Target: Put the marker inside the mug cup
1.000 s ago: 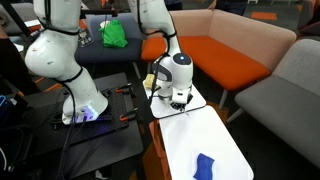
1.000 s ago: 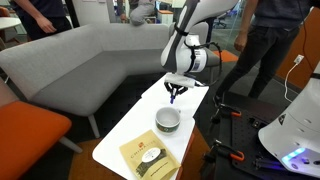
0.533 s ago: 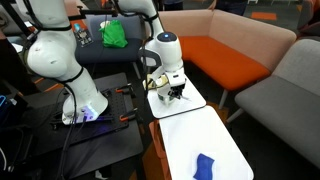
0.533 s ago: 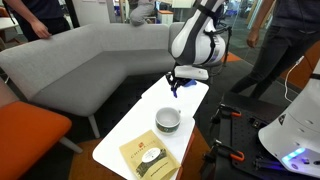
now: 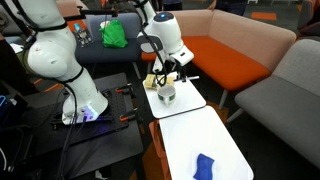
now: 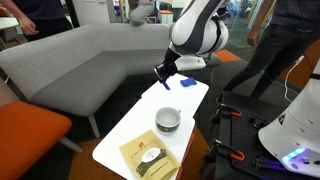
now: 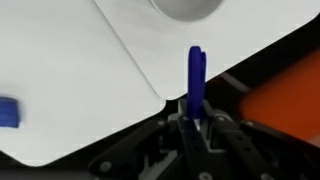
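My gripper needs to release the blue marker inside the white mug (image 5: 167, 91) (image 7: 188, 6) with a dark green band, near the brown packet on the white table. The marker is now in the air above the table.
My gripper (image 7: 196, 118) is shut on a blue marker (image 7: 196, 75), which sticks out from between the jaws. In both exterior views the gripper (image 6: 166, 72) (image 5: 166, 70) hangs in the air above the white table (image 6: 130, 130), with the marker (image 6: 165, 83) pointing down. The white mug with a dark green band (image 6: 168, 119) stands on the table below and a little nearer the camera; it also shows in an exterior view (image 5: 166, 94). In the wrist view the mug's rim (image 7: 188, 8) shows at the top edge, beyond the marker tip.
A blue cloth (image 5: 204, 166) lies at the far end of the table, also seen in the wrist view (image 7: 8, 112). A brown packet (image 6: 150, 157) lies near the mug. A grey sofa (image 6: 80, 60) and orange sofa (image 5: 215, 55) flank the table. My own arm's base (image 5: 70, 70) stands nearby.
My gripper has risen from the table surface with the marker in it and moved away from where it picked it up. The mug has not moved.
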Tool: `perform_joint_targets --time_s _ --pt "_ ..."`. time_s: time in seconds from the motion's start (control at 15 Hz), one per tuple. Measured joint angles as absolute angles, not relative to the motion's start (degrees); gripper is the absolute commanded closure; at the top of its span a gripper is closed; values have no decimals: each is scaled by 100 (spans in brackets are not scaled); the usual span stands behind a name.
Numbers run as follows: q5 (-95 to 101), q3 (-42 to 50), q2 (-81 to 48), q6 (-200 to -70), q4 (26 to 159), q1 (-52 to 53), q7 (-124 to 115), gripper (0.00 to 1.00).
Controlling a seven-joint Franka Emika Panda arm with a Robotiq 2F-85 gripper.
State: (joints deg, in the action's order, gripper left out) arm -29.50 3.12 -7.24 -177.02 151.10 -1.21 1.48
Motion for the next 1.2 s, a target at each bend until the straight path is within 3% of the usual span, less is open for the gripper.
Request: perform_joint_targets --time_s 0.07,0.13,0.73,0.8,1.2 --pt "-2984 182 -642 -17702 15073 -163 436 96" --pt "-3076 31 -562 -17700 15025 -219 758 85" --pt "-3482 -344 -390 -17632 14897 -420 1665 85" --pt "-3482 -346 -390 -17632 14897 -420 1665 96" --pt "-4571 -725 -386 -17352 14446 -564 3488 96"
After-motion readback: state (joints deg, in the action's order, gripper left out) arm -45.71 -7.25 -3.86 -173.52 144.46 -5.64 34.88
